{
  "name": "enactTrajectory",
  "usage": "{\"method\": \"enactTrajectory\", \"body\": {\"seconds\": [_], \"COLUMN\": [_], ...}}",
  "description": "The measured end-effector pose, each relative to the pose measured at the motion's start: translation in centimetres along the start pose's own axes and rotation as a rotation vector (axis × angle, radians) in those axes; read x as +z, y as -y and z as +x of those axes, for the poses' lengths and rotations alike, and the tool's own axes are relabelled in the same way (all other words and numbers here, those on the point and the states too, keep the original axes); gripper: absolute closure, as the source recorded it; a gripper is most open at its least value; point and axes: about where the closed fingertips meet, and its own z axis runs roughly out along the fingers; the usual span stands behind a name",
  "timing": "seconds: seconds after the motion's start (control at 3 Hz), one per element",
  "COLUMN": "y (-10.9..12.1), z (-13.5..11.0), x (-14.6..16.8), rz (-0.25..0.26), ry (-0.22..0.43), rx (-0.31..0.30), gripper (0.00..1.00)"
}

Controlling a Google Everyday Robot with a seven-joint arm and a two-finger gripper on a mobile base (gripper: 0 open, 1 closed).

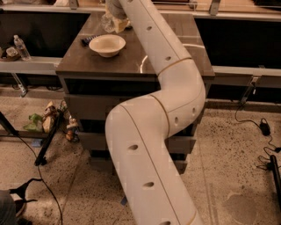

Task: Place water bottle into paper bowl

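The water bottle will be released inside the paper bowl (107,41), toward the bowl's far rim.
The paper bowl (107,44) is cream-white and stands upright at the back left of the dark table top (109,66). The water bottle (107,23) is clear and crinkled. It hangs just beyond the bowl's far rim, held above the table. My gripper (113,13) is at the top of the view at the end of the long white arm (167,66). It is shut on the bottle, and the wrist hides most of the fingers.
A dark flat object (87,40) lies left of the bowl. A tan packet (122,24) lies behind the bottle. A small upright bottle with a white cap (21,47) stands on the left ledge. Cables, a stand leg (48,140) and green litter (34,123) are on the floor.
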Motion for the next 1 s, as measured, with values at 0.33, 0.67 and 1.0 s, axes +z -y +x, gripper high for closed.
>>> {"method": "enactTrajectory", "body": {"seconds": [0.33,0.67,1.0], "y": [2.2,3.4,1.8], "z": [-1.4,-2.8,-3.5], "x": [0.3,0.4,0.3], "rz": [0.053,0.076,0.029], "ry": [0.000,0.002,0.020], "rx": [0.049,0.064,0.082], "gripper": [1.00,1.00,1.00]}}
